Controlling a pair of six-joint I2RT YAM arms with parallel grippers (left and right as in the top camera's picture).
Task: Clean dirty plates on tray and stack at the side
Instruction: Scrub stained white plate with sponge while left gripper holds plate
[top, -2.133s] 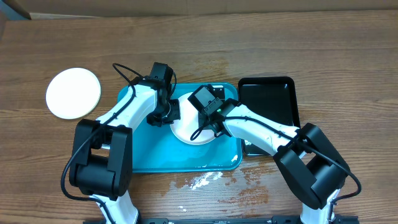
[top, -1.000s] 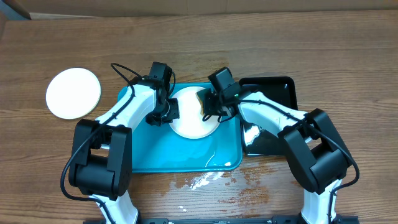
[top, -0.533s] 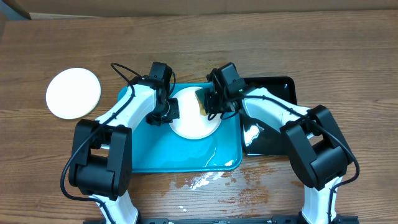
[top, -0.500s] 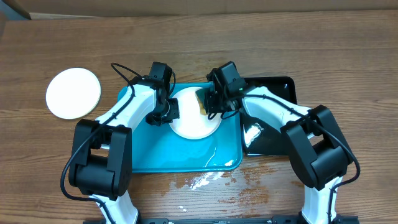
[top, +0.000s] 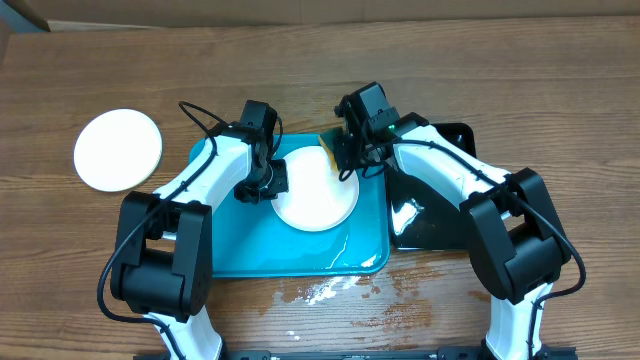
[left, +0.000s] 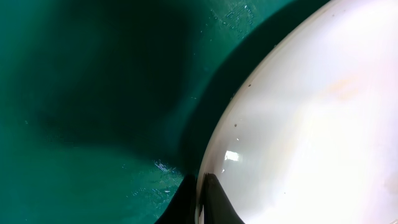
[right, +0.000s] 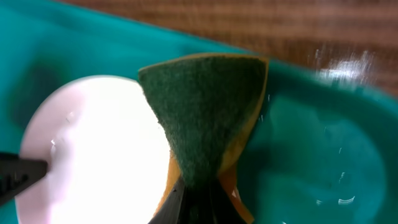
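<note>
My right gripper needs to release the yellow sponge close to the middle of the glossy black tray (top: 425, 204), there beside the turquoise tray.
A white plate (top: 315, 190) lies in the turquoise tray (top: 250, 245). My left gripper (top: 272, 180) is shut on the plate's left rim; the left wrist view shows its fingers (left: 200, 199) pinching the rim of the plate (left: 311, 124) over the tray (left: 93, 93). My right gripper (top: 345, 160) is shut on a yellow sponge with a green scouring face (right: 205, 118), held at the plate's far right edge (right: 93, 143) above the tray (right: 323, 162). A second white plate (top: 118, 150) lies on the table at the left. The yellow-green plate is out of view.
A glossy black tray (top: 440, 165) sits right of the turquoise tray, under my right arm. Water spots (top: 325, 290) lie on the wooden table by the tray's front edge. Water glistens in the tray's front right corner.
My right gripper has carried the sponge from the plate's middle to its far right edge. The plate has shifted slightly toward the front right. The left gripper keeps its hold.
</note>
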